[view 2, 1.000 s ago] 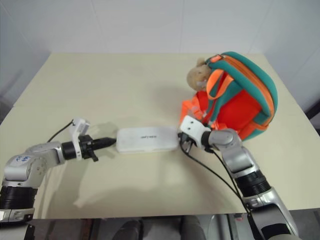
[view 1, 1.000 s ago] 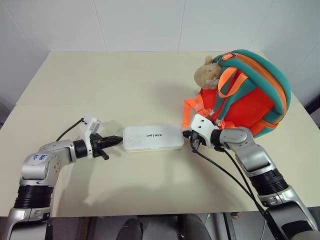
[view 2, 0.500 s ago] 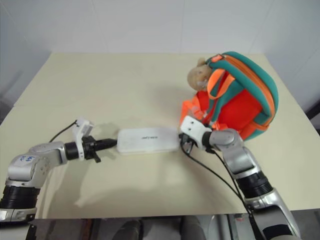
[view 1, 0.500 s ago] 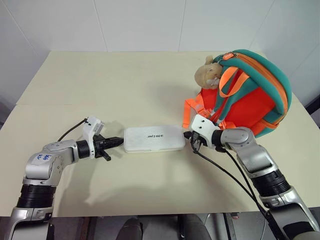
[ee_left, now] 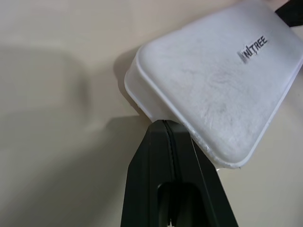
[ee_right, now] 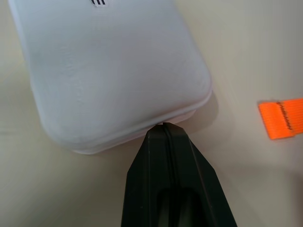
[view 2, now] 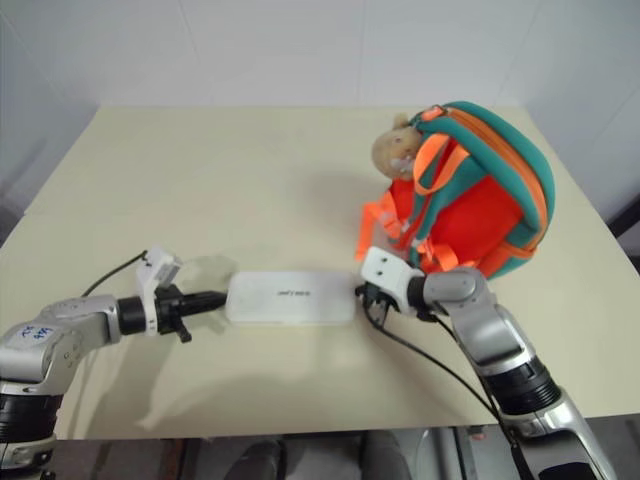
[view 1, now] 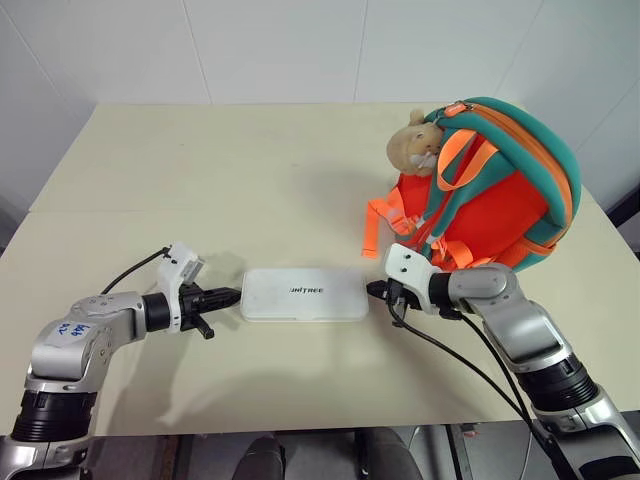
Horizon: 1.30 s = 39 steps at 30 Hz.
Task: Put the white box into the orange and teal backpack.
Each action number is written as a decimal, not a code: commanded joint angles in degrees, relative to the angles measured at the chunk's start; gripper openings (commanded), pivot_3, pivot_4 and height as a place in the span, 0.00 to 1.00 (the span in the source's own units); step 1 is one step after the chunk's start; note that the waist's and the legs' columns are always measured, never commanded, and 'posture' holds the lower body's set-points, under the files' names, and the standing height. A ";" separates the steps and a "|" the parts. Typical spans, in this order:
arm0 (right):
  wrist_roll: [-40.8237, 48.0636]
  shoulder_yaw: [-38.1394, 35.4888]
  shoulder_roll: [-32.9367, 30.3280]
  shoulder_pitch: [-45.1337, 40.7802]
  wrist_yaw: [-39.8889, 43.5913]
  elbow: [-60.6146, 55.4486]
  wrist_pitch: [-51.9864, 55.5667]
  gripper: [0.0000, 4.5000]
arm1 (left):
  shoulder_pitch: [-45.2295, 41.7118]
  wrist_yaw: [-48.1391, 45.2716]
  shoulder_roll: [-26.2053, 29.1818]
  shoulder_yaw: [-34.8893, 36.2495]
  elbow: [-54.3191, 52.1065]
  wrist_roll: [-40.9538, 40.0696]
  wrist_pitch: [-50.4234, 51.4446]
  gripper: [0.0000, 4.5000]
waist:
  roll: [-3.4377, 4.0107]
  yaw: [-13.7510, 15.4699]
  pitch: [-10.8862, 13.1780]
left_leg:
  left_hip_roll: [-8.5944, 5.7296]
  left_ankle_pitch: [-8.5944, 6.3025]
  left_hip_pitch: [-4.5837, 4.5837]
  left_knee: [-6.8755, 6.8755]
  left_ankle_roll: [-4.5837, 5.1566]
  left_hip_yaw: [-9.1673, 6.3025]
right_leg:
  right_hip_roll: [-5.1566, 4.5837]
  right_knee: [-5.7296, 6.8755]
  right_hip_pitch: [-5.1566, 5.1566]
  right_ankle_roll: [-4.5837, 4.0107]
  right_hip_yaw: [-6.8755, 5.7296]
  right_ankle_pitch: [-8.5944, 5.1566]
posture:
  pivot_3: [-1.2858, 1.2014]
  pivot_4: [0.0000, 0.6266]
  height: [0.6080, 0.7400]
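The shut fingers of my left gripper only press on the white box's short end, so next I back away, open them, turn them, and grip that end (view 1: 257, 295) from above and below.
The white box (view 1: 304, 293) lies flat on the table's near half, dark lettering up. My left gripper (view 1: 232, 294) is shut, and its tip touches the box's left short end (ee_left: 142, 90). From the other side my right gripper (view 1: 372, 290) is also shut, with its tip against the box's right short end (ee_right: 142, 127). Neither gripper has anything between its fingers. The orange and teal backpack (view 1: 500, 190) stands upright behind my right gripper, apart from the box. A tan plush toy (view 1: 412, 145) hangs at its upper left.
The beige table (view 1: 200, 160) stretches wide behind and left of the box. Orange webbing straps (view 1: 378, 222) trail from the backpack toward the box's right end. White walls close off the far side.
The box, between both shut grippers, has slid toward the table's near edge along with them. The backpack has stayed where it was.
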 commanded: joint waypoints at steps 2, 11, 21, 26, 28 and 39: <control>3.94 1.19 0.44 0.25 2.58 -6.43 0.60 0.03 | 1.31 -1.62 -0.47 -0.44 -5.13 -3.38 1.37 0.00 | 0.00 -0.01 0.00 | 0.00 -0.01 0.00 0.01 0.01 0.00 | 0.00 0.00 0.00 0.00 0.00 0.00 | 0.52 0.24 1.00; 5.16 1.20 -0.09 0.95 2.84 -8.53 3.16 0.03 | 4.33 -0.81 -0.77 1.70 -8.53 -3.82 4.17 0.00 | 0.00 0.04 0.00 | 0.00 -0.01 0.02 0.03 0.02 0.00 | 0.00 0.03 0.00 0.00 0.00 0.00 | 0.52 0.24 1.00; 4.24 0.39 -1.45 1.20 2.47 -6.38 1.90 0.03 | 3.61 -0.06 -2.22 3.95 -6.42 -2.66 0.76 0.00 | 0.00 0.06 0.00 | 0.00 -0.01 0.00 0.05 0.02 0.00 | 0.00 0.02 0.01 -0.01 0.00 0.00 | 0.52 0.24 1.00; 4.01 -0.39 -3.46 1.45 2.55 -5.94 2.03 0.03 | 3.90 -1.25 -1.37 3.69 -5.46 -2.53 -0.14 0.00 | 0.00 0.07 0.00 | 0.00 -0.01 0.00 0.04 0.02 0.00 | 0.00 0.01 0.01 -0.01 0.00 0.00 | 0.52 0.24 1.00; 4.09 -0.91 -4.40 1.67 2.76 -5.67 1.70 0.03 | 3.79 -1.94 -1.12 3.73 -5.37 -2.76 -0.21 0.00 | 0.00 0.07 0.00 | 0.00 -0.01 -0.01 0.04 0.02 0.00 | 0.00 0.01 0.01 -0.01 0.00 0.00 | 0.52 0.24 1.00; 5.48 -2.40 -7.20 2.12 2.71 -6.16 2.01 0.46 | 2.35 -2.33 1.56 3.90 -0.53 -1.48 -0.17 0.61 | 0.00 0.06 0.00 | 0.00 -0.02 0.00 0.04 0.03 0.00 | 0.00 0.01 0.01 -0.01 0.00 0.00 | 0.52 0.24 1.00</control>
